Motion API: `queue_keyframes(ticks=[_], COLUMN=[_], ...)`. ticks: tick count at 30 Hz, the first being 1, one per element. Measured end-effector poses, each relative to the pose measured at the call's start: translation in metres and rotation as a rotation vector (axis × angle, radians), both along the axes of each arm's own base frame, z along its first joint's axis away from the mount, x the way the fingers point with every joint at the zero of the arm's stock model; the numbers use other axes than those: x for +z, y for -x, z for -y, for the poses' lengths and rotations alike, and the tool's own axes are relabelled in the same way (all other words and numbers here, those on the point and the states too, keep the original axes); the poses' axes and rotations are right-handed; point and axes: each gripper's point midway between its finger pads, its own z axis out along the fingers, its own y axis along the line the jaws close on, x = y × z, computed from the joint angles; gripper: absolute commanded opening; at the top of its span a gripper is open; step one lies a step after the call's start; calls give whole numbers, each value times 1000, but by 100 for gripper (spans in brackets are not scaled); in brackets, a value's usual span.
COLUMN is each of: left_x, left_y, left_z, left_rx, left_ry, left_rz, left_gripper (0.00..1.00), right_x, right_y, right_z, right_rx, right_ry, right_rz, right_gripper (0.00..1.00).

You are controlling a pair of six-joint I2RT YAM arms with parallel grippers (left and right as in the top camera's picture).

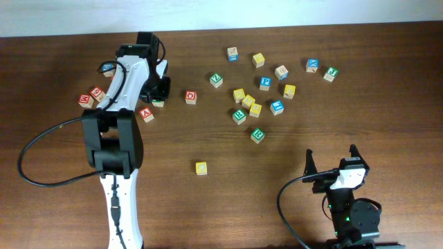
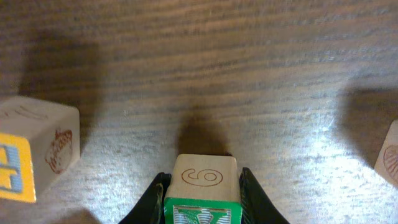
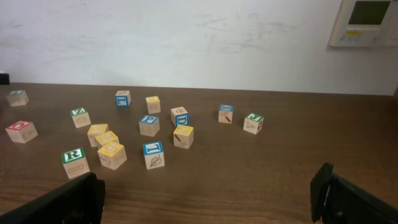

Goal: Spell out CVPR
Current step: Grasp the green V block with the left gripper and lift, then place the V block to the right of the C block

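My left gripper is going to let go of the green V block next to the lone yellow block (image 1: 217,169), on the side toward my right gripper. The V block is held low over the table.
My left gripper (image 2: 202,202) is shut on a green V block (image 2: 204,193) with a 6 burnt into its wooden side, held low over the table at the far left; overhead the block peeks out beside the gripper (image 1: 158,102). A green R block (image 1: 257,135) lies mid-table and shows in the right wrist view (image 3: 74,162). A lone yellow block (image 1: 201,168) sits near the front. My right gripper (image 1: 332,166) is open and empty at the front right (image 3: 205,205). I can read a blue P block from here.
Red blocks (image 1: 91,97) and a red A block (image 1: 146,115) lie by the left arm. A red block (image 1: 190,97) sits centre-left. A cluster of yellow, blue and green blocks (image 1: 249,104) fills the back right. A blue-yellow block (image 2: 34,158) lies left of the held block.
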Motion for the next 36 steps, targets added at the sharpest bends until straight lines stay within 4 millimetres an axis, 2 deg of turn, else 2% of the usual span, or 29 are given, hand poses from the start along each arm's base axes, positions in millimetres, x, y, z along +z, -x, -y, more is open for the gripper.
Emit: queue_keyframes(ticks=[3, 5, 7, 9, 10, 12, 15, 16, 21, 22, 24, 26, 27, 28, 29, 30, 31, 32, 34, 35, 36], left_x=[5, 18, 39, 77, 89, 126, 192, 208, 250, 261, 296, 326, 337, 347, 350, 346, 334, 322, 304, 283, 271], left_y=[11, 12, 7, -4, -10, -3, 4, 3, 16, 20, 36, 60, 78, 106, 121, 139, 163, 175, 183, 188, 186], left_z=[0, 0, 1, 7, 10, 24, 43, 49, 63, 65, 69, 68, 67, 65, 62, 59, 53, 49, 46, 44, 45], left_rx=[15, 53, 100, 132, 137, 140, 145, 138, 108, 99, 74, 60, 56, 55, 57, 67, 88, 102, 116, 138, 142], left_ry=[1, 6, 14, 59, 77, 166, 301, 345, 449, 468, 500, 514, 515, 514, 506, 486, 457, 434, 413, 394, 386], left_rz=[-46, -56, -36, 24, 60, 69, 170, 207, 264, 282, 343, 383, 381, 365, 364, 336, 278, 238, 191, 128, 107], left_gripper=[16, 17, 16, 10, 9, 12, 13, 13, 13, 13, 13, 13, 13, 14, 14, 13, 12, 13, 15, 15, 14], right_x=[0, 0, 0, 0, 0, 0, 0, 0, 0, 0, 0, 0, 0, 0, 0, 0, 0, 0, 0, 0, 0], right_y=[0, 0, 0, 0, 0, 0, 0, 0, 0, 0, 0, 0, 0, 0, 0, 0, 0, 0, 0, 0, 0], right_z=[0, 0, 0, 0, 0, 0, 0, 0, 0, 0, 0, 0, 0, 0, 0, 0, 0, 0, 0, 0, 0], right_rx=[0, 0, 0, 0, 0, 0, 0, 0, 0, 0, 0, 0, 0, 0, 0, 0, 0, 0, 0, 0, 0], right_ry=[0, 0, 0, 1, 0, 0, 0, 0, 0, 0, 0, 0, 0, 1, 0, 0, 0, 0, 0, 0, 1], right_rz=[0, 0, 0, 0, 0, 1, -1, -1, -1, -1, -1, 0, -1, -1, 0, 0, -1, -1, -1, -1, -1], right_gripper=[98, 98, 98, 98, 98, 98, 98, 98, 98, 98, 98, 98, 98, 98, 98, 98, 98, 98, 98, 99, 98])
